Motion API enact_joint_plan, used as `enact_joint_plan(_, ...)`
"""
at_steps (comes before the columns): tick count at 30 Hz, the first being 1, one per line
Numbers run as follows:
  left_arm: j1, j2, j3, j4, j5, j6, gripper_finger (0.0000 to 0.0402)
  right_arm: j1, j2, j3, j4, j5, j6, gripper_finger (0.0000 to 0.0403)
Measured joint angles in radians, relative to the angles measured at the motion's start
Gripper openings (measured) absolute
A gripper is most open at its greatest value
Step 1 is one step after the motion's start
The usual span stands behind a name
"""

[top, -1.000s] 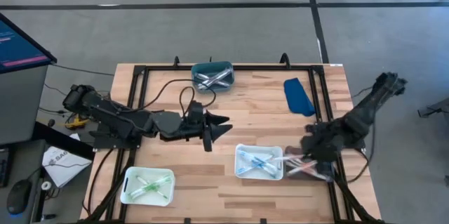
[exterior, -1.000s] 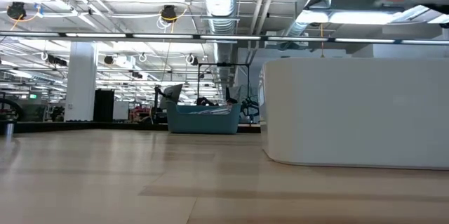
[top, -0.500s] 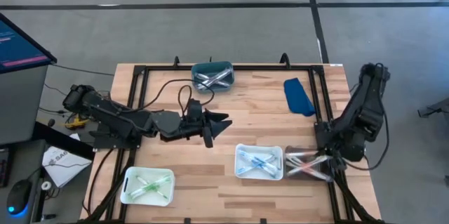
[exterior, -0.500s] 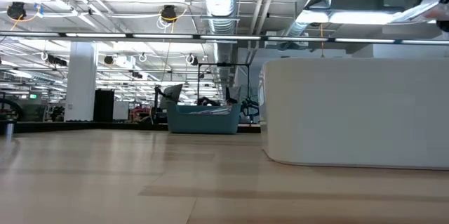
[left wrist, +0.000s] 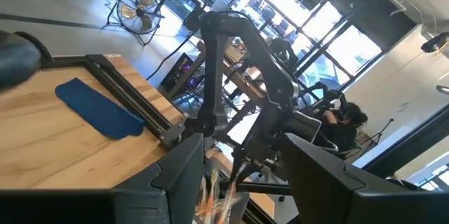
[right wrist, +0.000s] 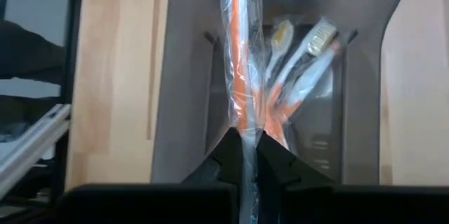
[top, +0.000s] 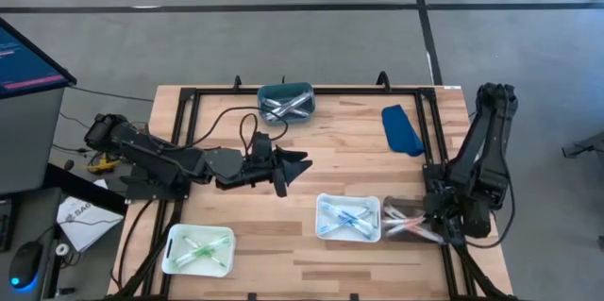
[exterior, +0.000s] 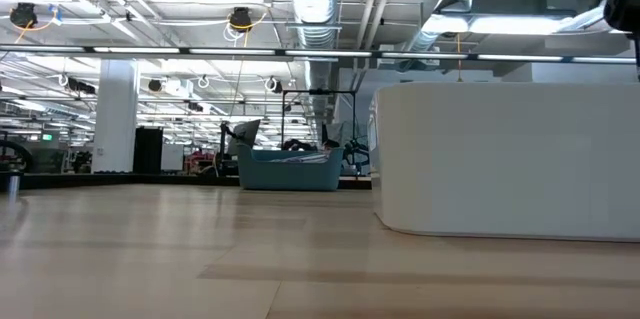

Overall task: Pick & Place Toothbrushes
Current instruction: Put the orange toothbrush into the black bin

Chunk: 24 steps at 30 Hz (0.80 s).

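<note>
The wrapped toothbrush will be laid down by my right gripper across the pink-orange toothbrushes in the dark tray (top: 413, 225) (right wrist: 277, 108).
Toothbrushes lie sorted in trays: white ones in the teal tray (top: 285, 101), green ones in a white tray (top: 197, 249), blue ones in another white tray (top: 348, 217), pink-orange ones (right wrist: 302, 62) in the dark tray (top: 391, 203). My right gripper (top: 429, 216) hangs over the dark tray (right wrist: 175, 76), shut on a wrapped pink-orange toothbrush (right wrist: 240, 55). My left gripper (top: 294, 164) waits open above the middle of the table, touching nothing; in its wrist view (left wrist: 238, 182) it faces the right arm. My right gripper pinches the wrapped toothbrush between its two fingers (right wrist: 270, 157), on the clear wrapper around the handle (right wrist: 243, 129). The toothbrush runs straight on past the fingertips, along the fingers, over the dark tray. Whether its far end touches the tray cannot be told.
A blue cloth (top: 402, 129) lies near the far right corner. A black frame (top: 189, 103) runs around the wooden table top. In the low view the blue-toothbrush tray's white wall (exterior: 510, 159) stands close, the teal tray (exterior: 290, 169) farther back. Bare wood lies between the trays.
My right arm has folded up from a slanting reach, its elbow swinging toward the table's left. Its gripper has turned and drawn a little toward the right edge, staying over the dark tray with the toothbrush. My left arm has kept still.
</note>
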Motion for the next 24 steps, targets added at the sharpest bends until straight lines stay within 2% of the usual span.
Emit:
enact_joint_plan(4, 0.0, 0.0, 0.0, 0.0, 0.0, -0.009, 0.0187, 0.023, 0.015, -0.033, 0.02, 0.025, 0.019, 0.0009)
enact_joint_plan(11, 0.0, 0.0, 0.0, 0.008, 0.0, -0.026, 0.0187, 0.055, 0.019, -0.14, 0.161, 0.014, 0.105, 0.0009)
enact_joint_plan(17, 0.0, 0.0, 0.0, 0.014, 0.0, -0.026, 0.0187, 0.062, 0.019, -0.146, 0.098, -0.007, 0.183, 0.0019)
enact_joint_plan(24, 0.0, 0.005, 0.0, 0.015, 0.0, -0.024, 0.0187, 0.061, 0.019, -0.146, 0.101, -0.08, 0.102, 0.0008)
